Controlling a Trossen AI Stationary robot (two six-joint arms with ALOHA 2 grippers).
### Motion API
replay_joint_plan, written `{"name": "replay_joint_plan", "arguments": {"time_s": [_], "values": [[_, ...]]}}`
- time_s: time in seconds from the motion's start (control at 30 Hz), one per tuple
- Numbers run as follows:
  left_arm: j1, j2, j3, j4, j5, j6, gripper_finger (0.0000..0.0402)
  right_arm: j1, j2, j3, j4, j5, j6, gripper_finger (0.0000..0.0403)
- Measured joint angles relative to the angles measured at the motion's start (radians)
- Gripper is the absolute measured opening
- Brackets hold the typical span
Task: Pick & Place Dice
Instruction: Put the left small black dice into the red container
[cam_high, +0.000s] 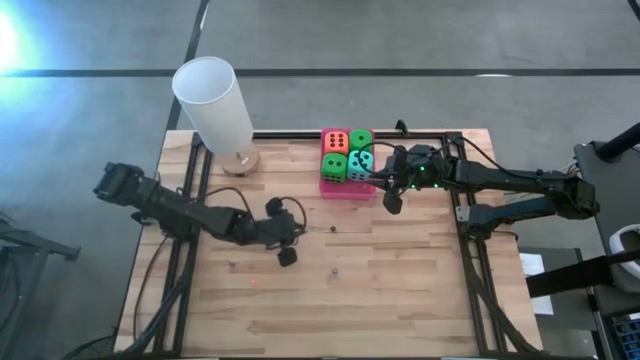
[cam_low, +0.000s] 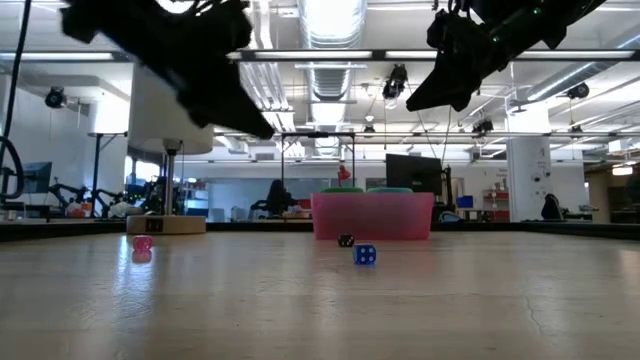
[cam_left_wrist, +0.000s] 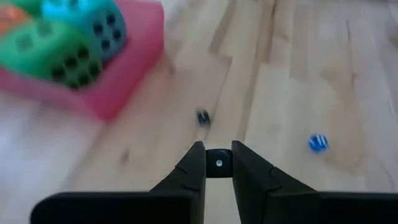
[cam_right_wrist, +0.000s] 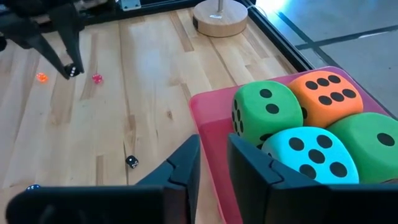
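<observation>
The robot's left gripper needs to release the small black die in the pink tray's empty part (cam_high: 337, 189) (cam_left_wrist: 96, 92) next to the near green die.
Four big soft dice sit packed in a pink tray (cam_high: 345, 188): orange-red (cam_high: 335, 142), green (cam_high: 361, 140), green (cam_high: 334, 166) and teal (cam_high: 360, 163). The right wrist view shows them close up, the teal one (cam_right_wrist: 311, 152) nearest. My right gripper (cam_high: 392, 200) hovers at the tray's near right corner with only a narrow gap between its fingers (cam_right_wrist: 212, 163), holding nothing. My left gripper (cam_high: 286, 256) is over the table's middle, shut on a small black die (cam_left_wrist: 219, 163). It also shows far off in the right wrist view (cam_right_wrist: 70, 70). My left gripper pinches a small black die (cam_left_wrist: 219, 163) between its two fingers, near their free ends. The fingers point down, and the die (cam_right_wrist: 73, 71) is lifted clear of the table.
Small dice lie loose on the wood: a black one (cam_left_wrist: 203, 117), a blue one (cam_left_wrist: 318, 142), a pink one (cam_right_wrist: 97, 78) and an orange one (cam_right_wrist: 41, 77). A lamp with a white shade (cam_high: 212, 100) stands on a wooden base (cam_high: 240, 160) at the far left. Black frame rails line the table.
</observation>
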Motion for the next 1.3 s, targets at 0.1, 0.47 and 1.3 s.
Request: {"name": "replay_joint_plan", "arguments": {"time_s": [0.1, 0.47, 1.3], "values": [[0.037, 0.022, 0.063, 0.004, -0.032, 0.078, 0.0050, 0.000, 0.000, 0.000, 0.001, 0.000, 0.000, 0.0082], [0.250, 0.186, 0.221, 0.005, -0.010, 0.201, 0.0052, 0.000, 0.000, 0.000, -0.001, 0.000, 0.000, 0.0080], [0.422, 0.357, 0.362, 0.009, 0.084, 0.248, 0.0134, 0.000, 0.000, 0.000, -0.007, 0.000, 0.000, 0.0085]]}}
